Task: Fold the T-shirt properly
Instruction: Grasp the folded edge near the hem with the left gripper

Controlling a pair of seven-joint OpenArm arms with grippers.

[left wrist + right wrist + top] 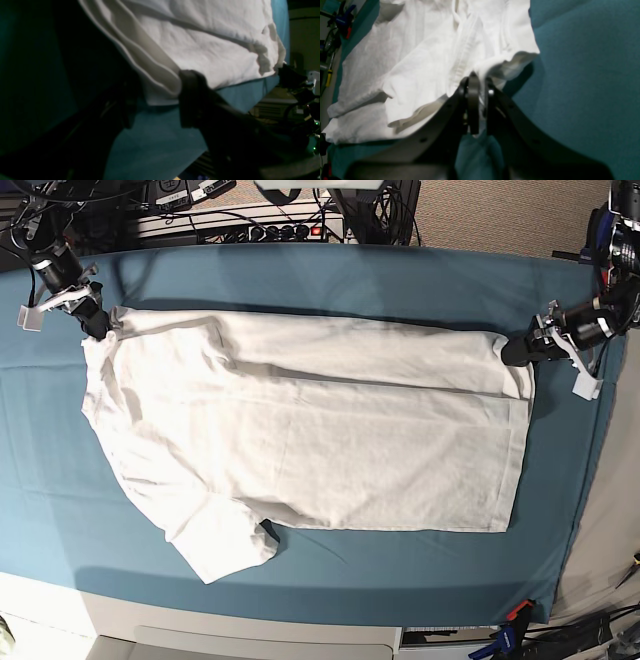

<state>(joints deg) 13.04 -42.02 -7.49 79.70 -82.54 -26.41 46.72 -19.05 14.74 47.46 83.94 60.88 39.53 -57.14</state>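
Note:
The T-shirt's folded corner lies loose between my open left fingers, so I should pinch the corner's layers (pixel 164 82) with them before both grippers pull the T-shirt back.
The white T-shirt (pixel 310 440) lies spread on the teal cloth (pixel 400 280), its far edge folded over toward the middle, one sleeve sticking out at the front left. My left gripper (pixel 515 350) is at the shirt's far right corner and is part open at the folded hem (pixel 160 92). My right gripper (pixel 100 325) is at the far left corner, shut on a pinch of shirt fabric (pixel 480 75) near the ribbed seam and holding it slightly raised. The shirt (pixel 420 50) stretches between the two grippers.
A power strip and cables (pixel 250 220) lie beyond the table's back edge. A clamp (pixel 515 615) sits at the front right corner. Bare teal cloth (pixel 582 75) surrounds the shirt, with a wide strip along the front (pixel 400 570).

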